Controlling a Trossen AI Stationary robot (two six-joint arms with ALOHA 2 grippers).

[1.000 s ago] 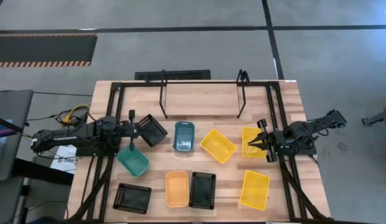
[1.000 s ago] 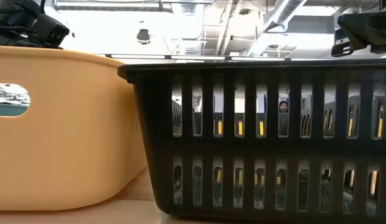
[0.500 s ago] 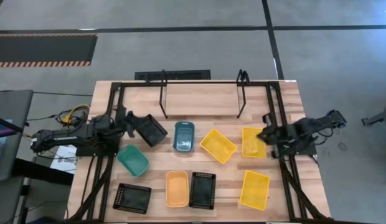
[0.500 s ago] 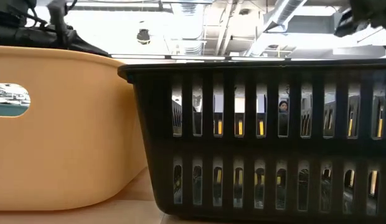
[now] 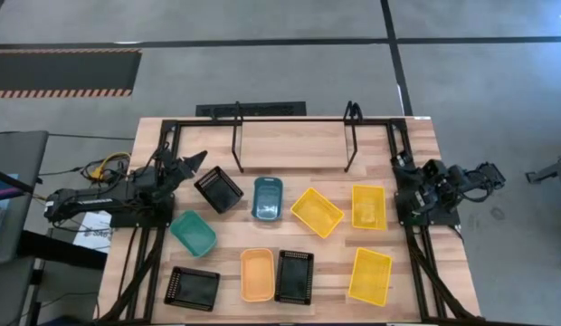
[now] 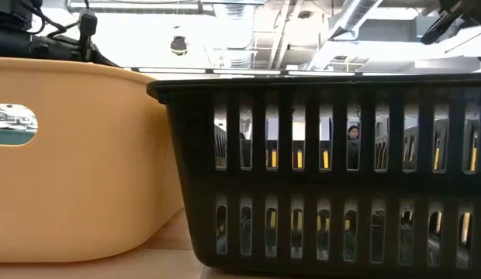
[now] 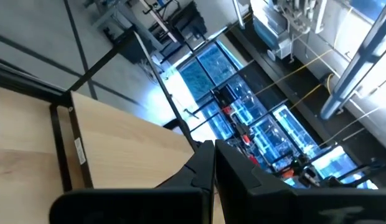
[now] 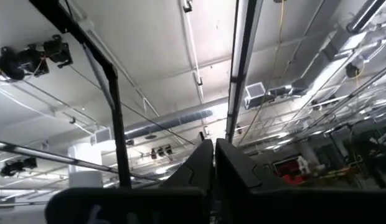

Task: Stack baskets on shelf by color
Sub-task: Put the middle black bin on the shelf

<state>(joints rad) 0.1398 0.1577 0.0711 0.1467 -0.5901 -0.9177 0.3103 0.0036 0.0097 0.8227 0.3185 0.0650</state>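
The short side's rim [image 5: 204, 175] of the far black basket, at the end farthest from the blue-grey basket, will be gripped by my left gripper.
Nine baskets lie flat on their bottoms on the wooden table: black [image 5: 218, 189], blue-grey [image 5: 267, 198], two yellow [image 5: 317, 211] [image 5: 369, 206], teal [image 5: 193, 234], orange [image 5: 257, 273], two more black [image 5: 294, 275] [image 5: 192, 288], and a third yellow [image 5: 370, 275]. The shelf [image 5: 294, 136] stands at the far edge with nothing on it. My left gripper [image 5: 194, 161] is shut and raised just left of the far black basket; its shut fingertips [image 7: 213, 149] point past the table's far edge. My right gripper [image 5: 400, 165] is shut at the right edge, and its tips [image 8: 213, 146] aim at the ceiling.
The black frame rails [image 5: 163, 181] [image 5: 409, 235] run along both sides of the table. In the low view the orange basket [image 6: 70, 155] and a black basket [image 6: 326, 170] fill the foreground. Bare wood [image 5: 290, 154] lies under the shelf.
My left gripper drew back from above the teal and black baskets toward the left and far edges and tipped upward. My right gripper pulled off the yellow basket toward the right edge, shut its spread fingers and tipped up. No basket moved.
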